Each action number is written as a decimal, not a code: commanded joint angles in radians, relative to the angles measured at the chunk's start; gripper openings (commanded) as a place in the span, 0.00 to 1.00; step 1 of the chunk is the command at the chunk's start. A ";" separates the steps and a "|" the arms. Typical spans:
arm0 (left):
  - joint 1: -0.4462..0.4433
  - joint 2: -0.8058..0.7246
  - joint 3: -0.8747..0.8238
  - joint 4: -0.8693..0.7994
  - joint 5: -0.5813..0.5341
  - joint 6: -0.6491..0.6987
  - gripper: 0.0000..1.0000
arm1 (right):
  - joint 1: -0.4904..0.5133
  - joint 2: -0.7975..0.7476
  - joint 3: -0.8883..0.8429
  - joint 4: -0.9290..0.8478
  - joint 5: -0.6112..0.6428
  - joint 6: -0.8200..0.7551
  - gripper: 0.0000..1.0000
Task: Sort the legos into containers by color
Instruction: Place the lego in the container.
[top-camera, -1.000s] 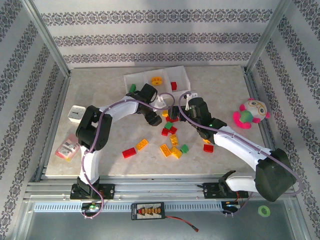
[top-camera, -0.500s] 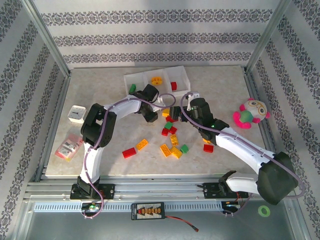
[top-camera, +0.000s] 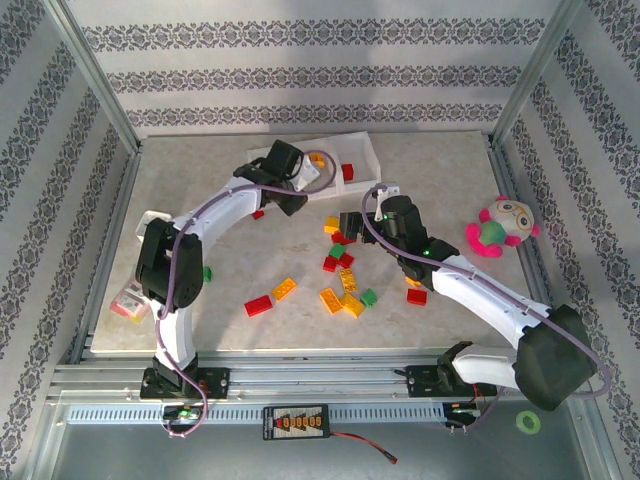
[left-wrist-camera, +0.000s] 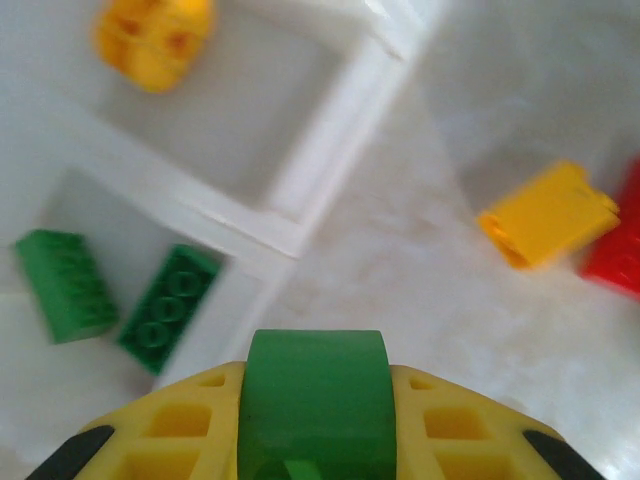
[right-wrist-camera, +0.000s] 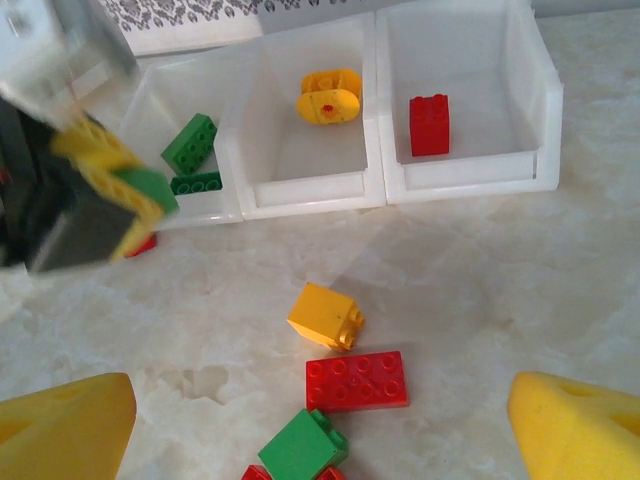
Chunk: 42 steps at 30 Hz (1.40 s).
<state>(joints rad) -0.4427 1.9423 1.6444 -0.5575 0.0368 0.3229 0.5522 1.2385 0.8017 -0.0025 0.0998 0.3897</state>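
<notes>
I need to let go of the green lego with my left gripper beside the farther green brick in the bin (top-camera: 275, 173) (left-wrist-camera: 92, 230) next to the yellow piece's.
My left gripper (top-camera: 289, 201) (left-wrist-camera: 315, 440) is shut on a green lego (left-wrist-camera: 315, 395), held above the table just in front of the containers (top-camera: 366, 152) (right-wrist-camera: 310, 196). The left bin holds two green legos (left-wrist-camera: 168, 306) (right-wrist-camera: 190, 143), the middle one a yellow piece (right-wrist-camera: 330, 96), the right one a red brick (right-wrist-camera: 430, 124). My right gripper (top-camera: 350, 222) (right-wrist-camera: 325, 425) stands open over an orange lego (right-wrist-camera: 326, 316), a red lego (right-wrist-camera: 357, 380) and a green one (right-wrist-camera: 300, 446). More red, orange and green legos (top-camera: 340, 300) lie scattered at mid table.
A pink-and-green plush toy (top-camera: 500, 226) sits at the right edge. A small white box (top-camera: 150, 220) and a pink packet (top-camera: 130, 300) lie at the left, next to my left arm. A red brick (top-camera: 258, 213) lies under that arm.
My left gripper has shut on the green lego and carried it up and back-left from the pile to the front of the bins. The right arm has barely moved.
</notes>
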 joint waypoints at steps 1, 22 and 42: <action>0.043 0.027 0.071 0.040 -0.126 -0.153 0.19 | 0.005 0.012 0.001 0.024 0.000 0.006 0.96; 0.182 0.429 0.599 -0.151 -0.094 -0.373 0.20 | 0.007 0.023 0.005 0.031 -0.008 0.003 0.96; 0.188 0.441 0.673 -0.200 0.000 -0.373 0.81 | 0.008 -0.011 0.001 0.006 0.008 0.000 0.96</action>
<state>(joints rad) -0.2665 2.4237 2.3127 -0.7128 -0.0017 -0.0357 0.5522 1.2533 0.8017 0.0105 0.0994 0.3927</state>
